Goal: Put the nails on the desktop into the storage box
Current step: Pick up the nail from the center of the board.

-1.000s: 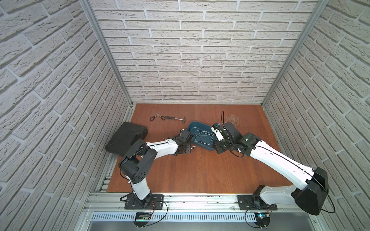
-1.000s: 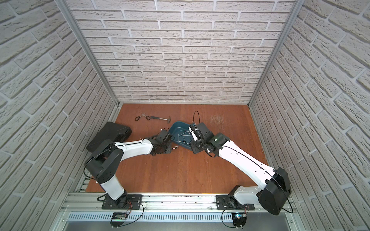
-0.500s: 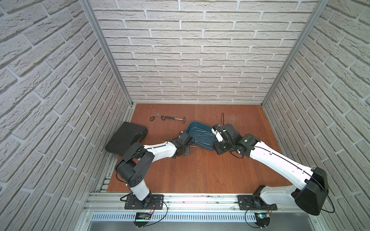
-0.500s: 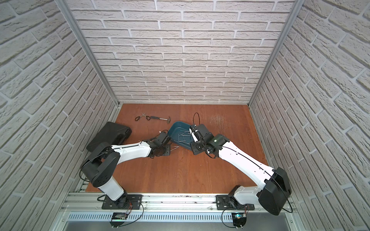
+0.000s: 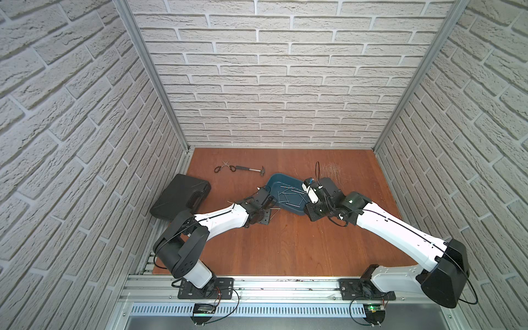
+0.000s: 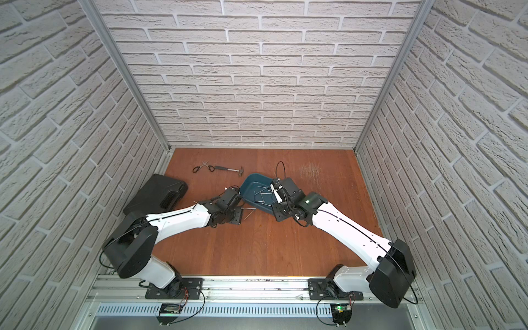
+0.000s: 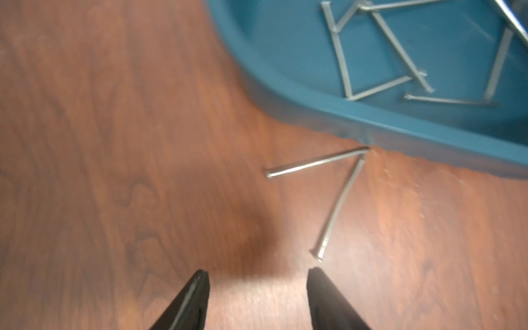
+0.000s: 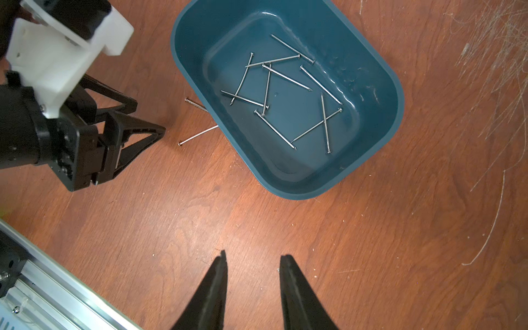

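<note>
Next, my left gripper drags the nearer nail clear by its head (image 7: 318,254), as its tip is against the storage box's side, before gripping it again and lifting it.
The teal storage box (image 8: 383,74) stands on the reddish-brown desktop (image 5: 285,243) and holds several silver nails (image 8: 285,77). In both top views the box (image 5: 295,210) (image 6: 248,183) lies between my two arms. Two more nails (image 7: 314,164) (image 7: 340,205) lie on the wood against the box's side, forming a V. My left gripper (image 7: 257,274) is open and empty just short of the nearer nail's head. The right wrist view shows the same two nails (image 8: 197,135) in front of its fingers (image 8: 154,133). My right gripper (image 8: 253,257) hangs open over bare wood beside the box.
A black tool case (image 5: 180,197) lies at the left edge. Scissors (image 5: 224,167) and a hammer (image 5: 251,169) lie near the back wall. Pale scratches (image 5: 331,168) mark the back right. Brick walls close three sides, and an aluminium rail (image 5: 271,283) runs along the front.
My left gripper has gone from shut to open beside the box. The right arm has stayed where it was.
</note>
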